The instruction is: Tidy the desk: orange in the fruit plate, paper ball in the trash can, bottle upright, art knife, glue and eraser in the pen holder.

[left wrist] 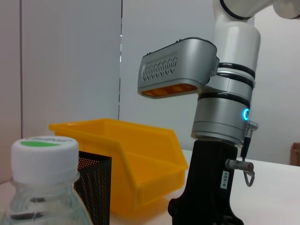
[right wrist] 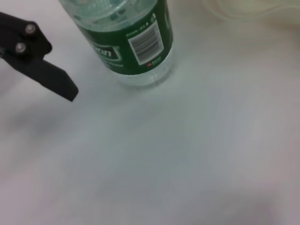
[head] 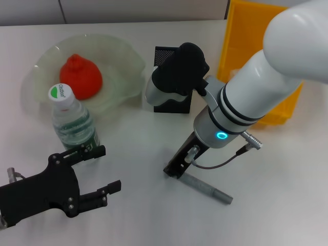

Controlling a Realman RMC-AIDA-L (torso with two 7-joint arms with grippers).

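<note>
My right gripper is to let go of the art knife inside the pen holder (head: 162, 62). The art knife will go against the pen holder's side nearest the fruit plate.
The orange (head: 81, 76) lies in the fruit plate (head: 125, 56) at the far left. The bottle (head: 73, 121) stands upright in front of the plate; it also shows in the left wrist view (left wrist: 44, 187) and the right wrist view (right wrist: 131, 42). My left gripper (head: 102, 170) is open and empty just in front of the bottle. My right gripper (head: 177, 166) is down at the desk (head: 143, 215), at one end of the art knife, which lies flat. The pen holder (head: 166, 54) stands behind my right arm. The trash can (head: 243, 31) is at the far right. The glue and eraser are out of view, and the paper ball is in the trash can, mostly hidden by my right arm.
My right arm (head: 266, 87) reaches across the middle and hides part of the pen holder and the trash can. In the left wrist view the trash can (left wrist: 126, 159) and pen holder (left wrist: 96, 187) stand behind the bottle, with my right arm (left wrist: 225, 117) beside them.
</note>
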